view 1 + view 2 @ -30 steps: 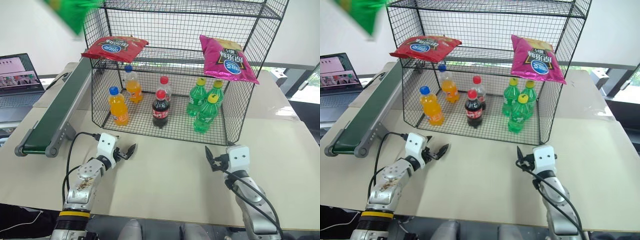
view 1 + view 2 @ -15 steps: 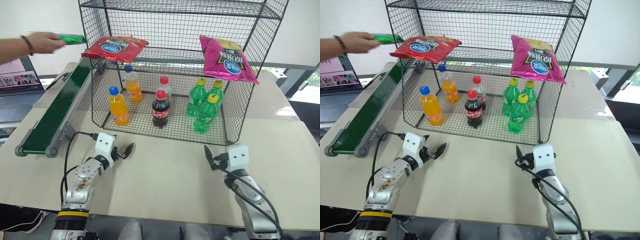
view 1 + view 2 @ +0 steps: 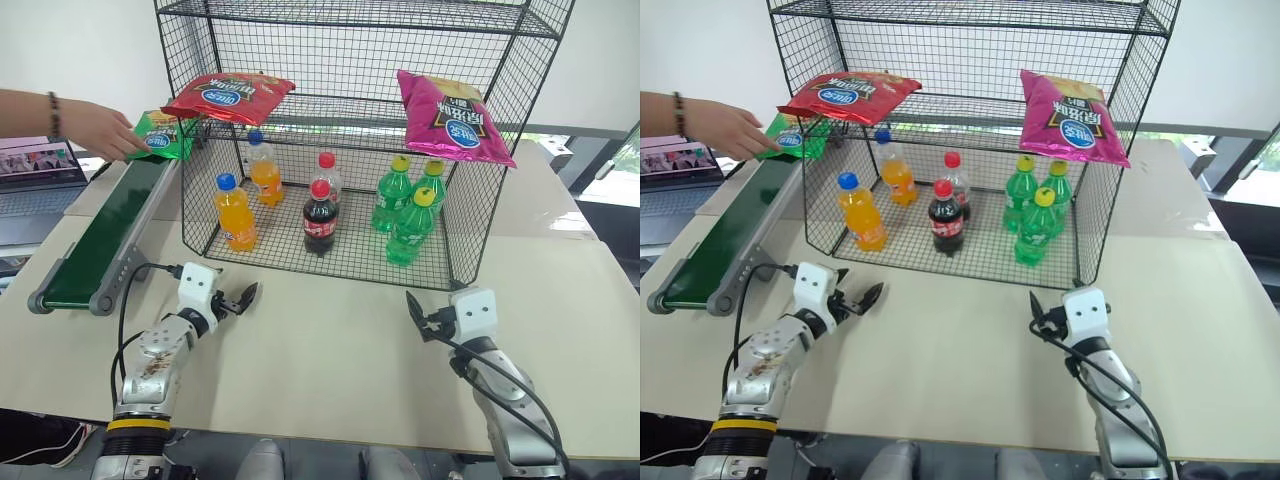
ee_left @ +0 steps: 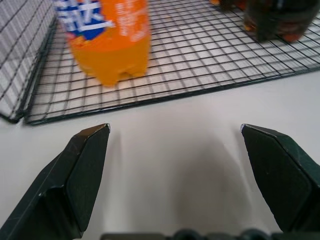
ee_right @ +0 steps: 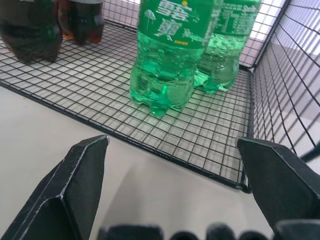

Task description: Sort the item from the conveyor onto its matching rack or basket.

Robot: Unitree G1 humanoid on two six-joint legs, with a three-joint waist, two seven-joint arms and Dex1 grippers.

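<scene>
Next, my left gripper closes its fingers on the middle of the green crisp bag at the conveyor's near end (image 3: 76,267), but only once the bag has come down the belt from the far end, where a person's hand is still on it.
The item, a shiny green crisp bag (image 3: 160,135), is at the far end of the conveyor (image 3: 100,235), with a person's hand (image 3: 105,130) on it. The dark green belt runs along the left side of the tall black wire rack (image 3: 470,215). My left gripper (image 3: 245,297) stands open over the table in front of the rack's left corner, facing an orange bottle (image 4: 107,40). Before the rack's right front, my right gripper (image 3: 420,315) is also open, facing green bottles (image 5: 172,55). Both are far from the bag and hold nothing.
A red bag (image 3: 228,96) and a pink bag (image 3: 455,118) lie on the rack's middle tier. Orange, cola and green bottles stand on its bottom tier. A laptop (image 3: 40,165) sits at the far left. Bare tabletop (image 3: 330,350) lies between my grippers.
The person's hand has brought the green bag down from high up to the conveyor's far end. My left gripper has edged a little to the left; the right one has stayed put.
</scene>
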